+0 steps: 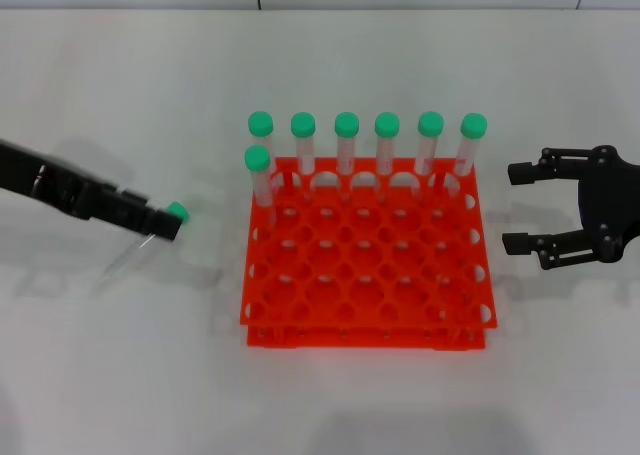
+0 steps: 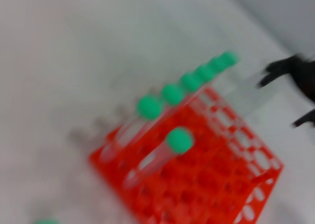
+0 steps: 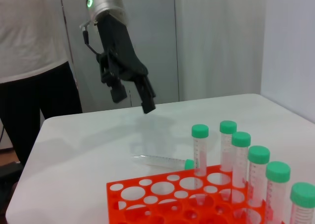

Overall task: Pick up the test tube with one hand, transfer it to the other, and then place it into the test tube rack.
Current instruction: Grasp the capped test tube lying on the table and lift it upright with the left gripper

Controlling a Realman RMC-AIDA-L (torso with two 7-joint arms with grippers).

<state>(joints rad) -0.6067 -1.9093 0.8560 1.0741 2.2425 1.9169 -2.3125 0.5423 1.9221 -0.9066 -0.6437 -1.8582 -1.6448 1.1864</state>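
My left gripper is going to close on the lower half [image 1: 122,261] of the test tube lying on the table, toward the end of the test tube away from its green cap.
The test tube [image 1: 150,237] lies on the white table left of the rack, its green cap [image 1: 178,212] toward the rack. It also shows in the right wrist view [image 3: 162,161]. My left gripper [image 1: 163,225] is over it; the right wrist view shows this gripper [image 3: 134,100] open and hovering above the tube, apart from it. The orange-red test tube rack [image 1: 360,327] stands in the middle, also seen in the left wrist view [image 2: 211,184] and the right wrist view [image 3: 114,199]. My right gripper [image 1: 514,207] is open and empty to the right of the rack.
Several green-capped tubes [image 1: 346,140] stand upright in the rack's back row, with one more [image 1: 258,170] in the second row at the left. A person in a white shirt [image 3: 29,32] stands beyond the table.
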